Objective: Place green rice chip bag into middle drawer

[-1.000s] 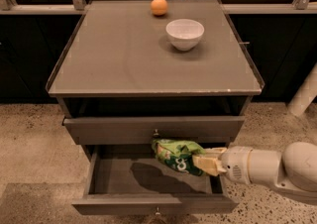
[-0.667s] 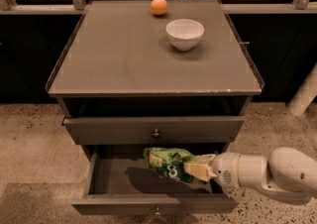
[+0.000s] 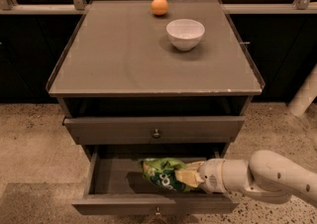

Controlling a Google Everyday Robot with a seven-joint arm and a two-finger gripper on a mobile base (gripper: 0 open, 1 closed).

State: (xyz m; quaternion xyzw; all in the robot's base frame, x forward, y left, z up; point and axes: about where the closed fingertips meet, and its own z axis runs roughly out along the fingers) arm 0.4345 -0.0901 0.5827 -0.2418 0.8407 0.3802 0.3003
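Observation:
Next, my gripper needs to lower the green rice chip bag and let go of it on the middle drawer's bottom, just behind the front panel [image 3: 170, 176]. The bag is now still held too high above that drawer's bottom to let go.
The green rice chip bag [image 3: 162, 173] is a crumpled light-green foil bag held inside the pulled-out middle drawer [image 3: 114, 176], still well above its floor. My gripper [image 3: 184, 177] reaches in from the right on a white arm [image 3: 262, 178] and is shut on the bag's right end. The drawer's front panel [image 3: 124, 204] is at the bottom of the view with its knob at the frame edge.
The upper drawer [image 3: 154, 129] with a round knob is slightly open above. A white bowl [image 3: 185, 32] and an orange fruit [image 3: 159, 6] sit on the cabinet top [image 3: 114, 54]. Speckled floor surrounds the cabinet. A white post [image 3: 304, 94] stands at right.
My gripper has moved left and down with the bag, bringing it deeper into the open middle drawer.

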